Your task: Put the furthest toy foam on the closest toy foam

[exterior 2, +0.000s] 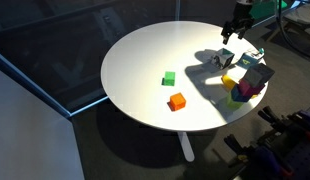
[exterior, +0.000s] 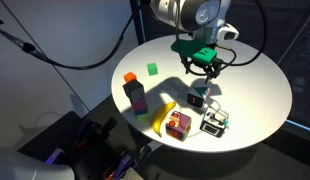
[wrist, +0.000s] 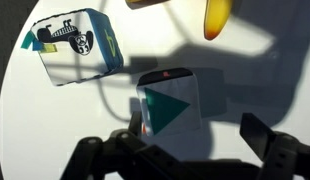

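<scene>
Next, I close my gripper around the top of the small cube [exterior: 201,91] [wrist: 169,106] with the teal triangle, the one next to the small printed box.
A green foam cube [exterior: 152,69] and an orange foam cube [exterior: 131,77] lie apart on the round white table [exterior: 245,90]. Both also show in an exterior view, green [exterior 2: 169,78] and orange [exterior 2: 176,101]. My gripper [exterior: 200,74] hovers away from them, over a small cube with a teal triangle face [exterior: 198,97]. In the wrist view this cube [wrist: 175,108] lies between the spread fingers of the gripper [wrist: 195,126], nearer one finger. The gripper is open and holds nothing. It also shows in an exterior view [exterior 2: 232,36].
A banana [exterior: 165,117], a multicoloured block stack [exterior: 136,95], a many-coloured cube [exterior: 177,125] and a small printed box [exterior: 215,122] stand near the table's edge. The printed box [wrist: 75,45] and banana tip [wrist: 217,18] show in the wrist view.
</scene>
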You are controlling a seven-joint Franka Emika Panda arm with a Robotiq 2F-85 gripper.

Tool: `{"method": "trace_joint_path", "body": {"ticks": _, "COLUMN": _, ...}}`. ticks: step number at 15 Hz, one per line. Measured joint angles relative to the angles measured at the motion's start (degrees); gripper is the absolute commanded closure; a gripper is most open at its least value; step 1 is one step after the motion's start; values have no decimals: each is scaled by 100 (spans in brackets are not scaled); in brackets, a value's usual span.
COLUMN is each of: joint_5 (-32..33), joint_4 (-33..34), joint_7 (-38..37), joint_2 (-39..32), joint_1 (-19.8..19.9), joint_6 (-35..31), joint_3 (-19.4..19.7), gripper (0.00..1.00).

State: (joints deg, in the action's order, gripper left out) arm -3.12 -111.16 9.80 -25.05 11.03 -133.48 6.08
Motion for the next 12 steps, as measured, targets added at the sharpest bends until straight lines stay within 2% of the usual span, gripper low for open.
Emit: {"method": "trace_joint_path", "body": {"ticks": 12, "joint_5": 0, "joint_4": 63, "joint_7": 756, "joint_2": -419, "joint_1": 260, "joint_6": -487, "joint_3": -161, "gripper": 0}}
